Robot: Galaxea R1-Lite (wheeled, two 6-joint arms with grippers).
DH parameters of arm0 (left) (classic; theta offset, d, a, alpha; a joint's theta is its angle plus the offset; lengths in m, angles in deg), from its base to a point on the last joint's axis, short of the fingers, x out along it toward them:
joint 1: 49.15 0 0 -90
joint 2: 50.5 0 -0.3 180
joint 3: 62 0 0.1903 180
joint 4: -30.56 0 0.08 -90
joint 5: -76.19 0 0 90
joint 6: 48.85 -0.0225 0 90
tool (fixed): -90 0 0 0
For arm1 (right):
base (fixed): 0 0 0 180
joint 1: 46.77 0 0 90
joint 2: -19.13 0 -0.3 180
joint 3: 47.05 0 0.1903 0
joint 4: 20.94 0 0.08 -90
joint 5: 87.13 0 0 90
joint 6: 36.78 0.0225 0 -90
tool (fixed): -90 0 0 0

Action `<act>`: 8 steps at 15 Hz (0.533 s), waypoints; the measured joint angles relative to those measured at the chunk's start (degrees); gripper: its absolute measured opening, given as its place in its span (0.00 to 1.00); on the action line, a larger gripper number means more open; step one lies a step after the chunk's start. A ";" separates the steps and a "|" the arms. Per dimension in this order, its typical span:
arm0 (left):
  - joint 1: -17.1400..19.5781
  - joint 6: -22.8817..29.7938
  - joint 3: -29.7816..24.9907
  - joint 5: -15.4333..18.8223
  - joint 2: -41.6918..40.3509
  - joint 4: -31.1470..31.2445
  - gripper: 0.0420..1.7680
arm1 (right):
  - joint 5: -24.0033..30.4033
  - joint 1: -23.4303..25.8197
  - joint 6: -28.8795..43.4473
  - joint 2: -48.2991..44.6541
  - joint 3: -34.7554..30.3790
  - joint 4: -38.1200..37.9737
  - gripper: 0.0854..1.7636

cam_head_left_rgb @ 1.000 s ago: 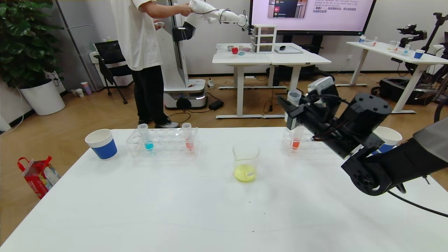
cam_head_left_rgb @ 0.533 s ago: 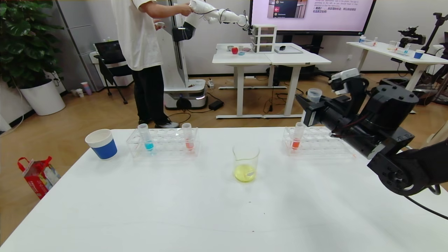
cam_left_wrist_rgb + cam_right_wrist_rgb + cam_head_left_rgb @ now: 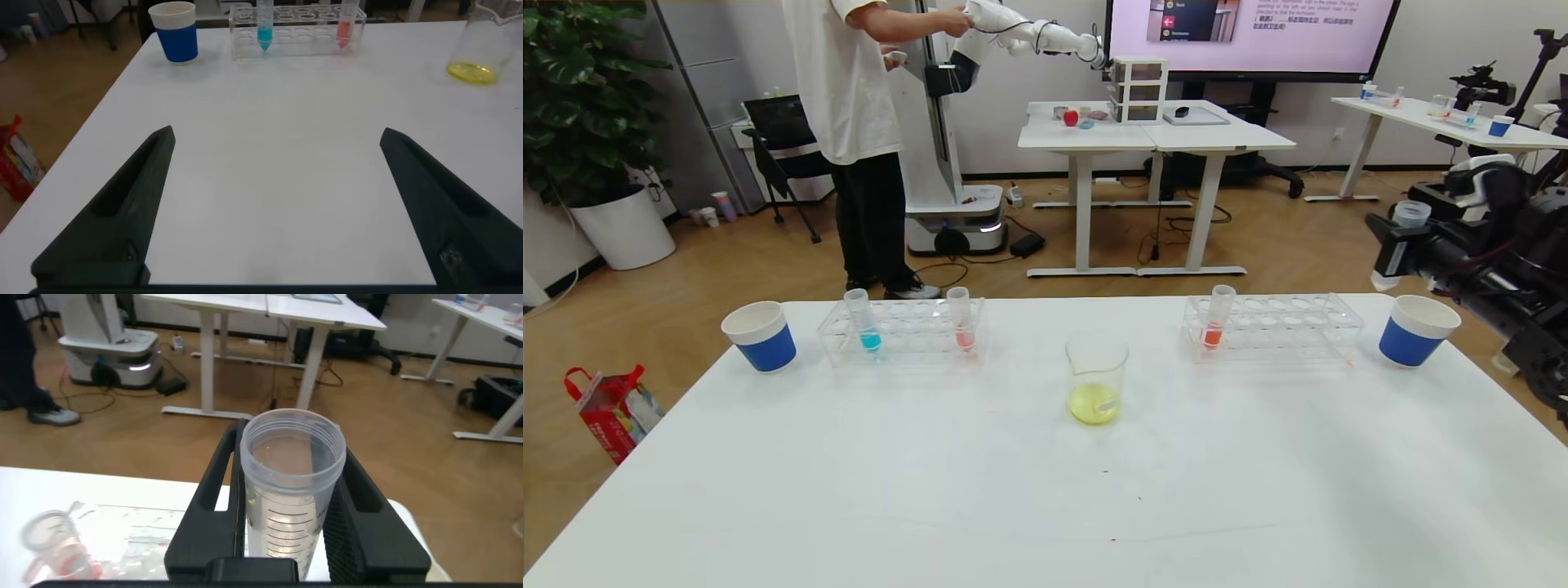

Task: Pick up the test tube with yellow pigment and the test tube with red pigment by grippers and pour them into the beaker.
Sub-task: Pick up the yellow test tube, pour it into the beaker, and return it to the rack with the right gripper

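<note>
Next, my right gripper releases the test tube, now held upright but not yet over the cup, inside the blue paper cup (image 3: 1416, 325) beside the orange-red tube's rack.
My right gripper (image 3: 1393, 245) is at the far right, shut on the test tube with yellow pigment (image 3: 1410, 216), held upright but not yet over the right blue paper cup (image 3: 1416, 330). In the right wrist view the tube (image 3: 291, 498) looks almost empty between the fingers (image 3: 368, 514). The beaker (image 3: 1097, 379) stands mid-table with yellow liquid in it. The test tube with red pigment (image 3: 962, 320) stands in the left rack (image 3: 907, 333). My left gripper (image 3: 278, 139) is open and empty over bare table, out of the head view.
A turquoise tube (image 3: 865, 320) shares the left rack. An orange-red tube (image 3: 1216, 319) stands in the right rack (image 3: 1278, 328). A second blue cup (image 3: 760, 336) sits at far left. A person and other tables stand behind.
My right arm has swung right and back with the tube, from over the right rack's near end toward the right blue cup. The rack and cup are now uncovered.
</note>
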 joint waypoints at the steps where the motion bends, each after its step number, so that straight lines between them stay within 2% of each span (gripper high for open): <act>1: 0.00 0.00 0.00 0.02 0.00 0.00 0.99 | 1.76 3.23 0.00 0.33 0.72 -0.20 0.27; 5: 0.00 0.02 0.00 0.00 0.00 -0.02 0.99 | 5.79 12.92 0.06 3.61 5.40 -0.33 0.27; 8: 0.00 0.00 0.00 0.00 0.00 0.00 0.99 | 5.88 15.90 0.06 7.02 7.83 -0.24 0.27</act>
